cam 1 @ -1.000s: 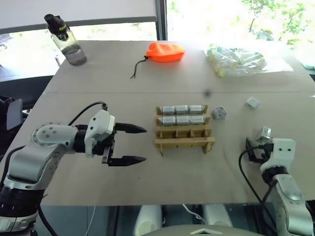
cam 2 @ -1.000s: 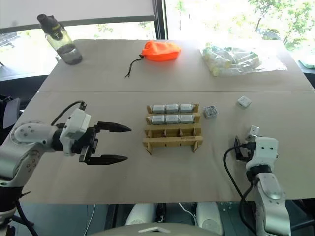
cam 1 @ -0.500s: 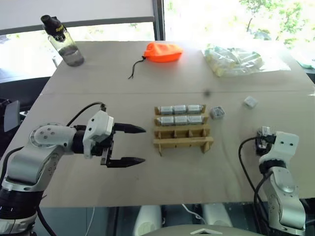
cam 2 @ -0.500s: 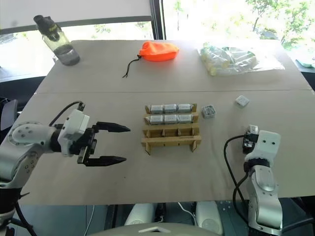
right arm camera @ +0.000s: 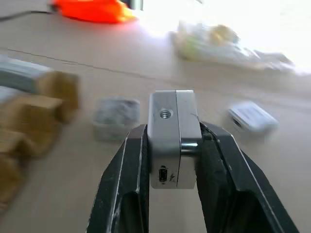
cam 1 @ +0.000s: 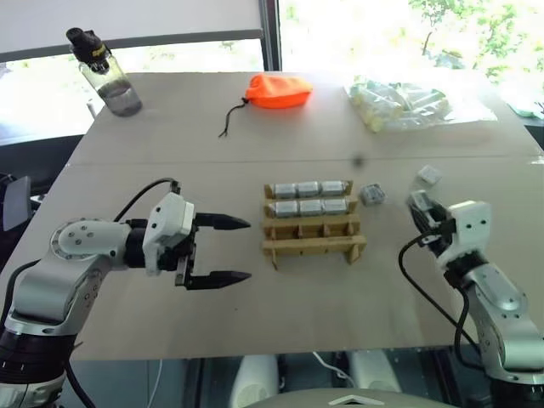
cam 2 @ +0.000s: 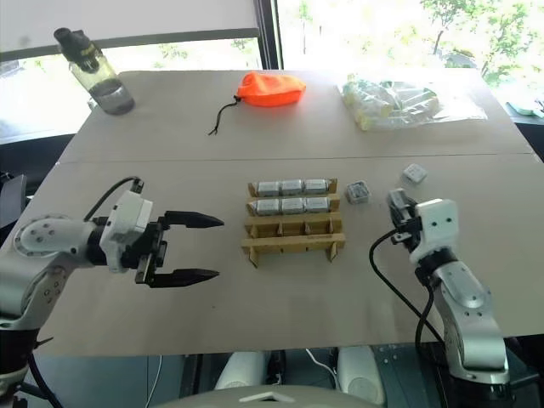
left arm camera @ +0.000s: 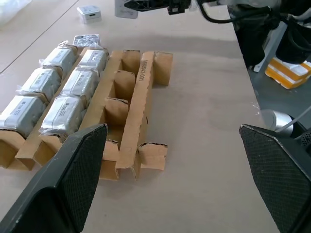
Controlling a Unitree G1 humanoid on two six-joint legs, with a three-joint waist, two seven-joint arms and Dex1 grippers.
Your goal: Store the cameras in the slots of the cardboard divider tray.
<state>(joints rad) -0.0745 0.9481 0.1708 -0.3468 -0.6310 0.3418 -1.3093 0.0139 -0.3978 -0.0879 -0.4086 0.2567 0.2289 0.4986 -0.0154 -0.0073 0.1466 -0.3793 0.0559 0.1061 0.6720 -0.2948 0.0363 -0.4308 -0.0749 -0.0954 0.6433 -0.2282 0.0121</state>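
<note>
I need to release the camera, now held upright beside the tray, from my right gripper into the empty end slot [cam 1: 285, 229] that is nearest my left gripper, beside the filled rows.
The cardboard divider tray [cam 1: 314, 245] lies mid-table. Its two far rows hold several silver-grey cameras [cam 1: 311, 189], and its one near row stands empty [left arm camera: 127, 86]. One loose camera [cam 1: 371, 195] sits just right of the tray, another [cam 1: 427, 176] lies further right. My right gripper [cam 1: 417, 204] hovers right of the tray, shut on a silver camera [right arm camera: 165, 145] held upright between its black fingers [right arm camera: 127, 170]. My left gripper [cam 1: 248, 250] is open and holds nothing. It sits left of the tray, pointing at it.
An orange drawstring pouch [cam 1: 280, 89] with its cord lies at the back centre. A clear bag of pale items [cam 1: 410, 101] is at the back right, a water bottle [cam 1: 106, 72] at the back left. The table's front edge runs below both arms.
My right gripper closed on a camera near the table's right front, lifted it and swung left toward the tray. The left gripper stayed open in place.
</note>
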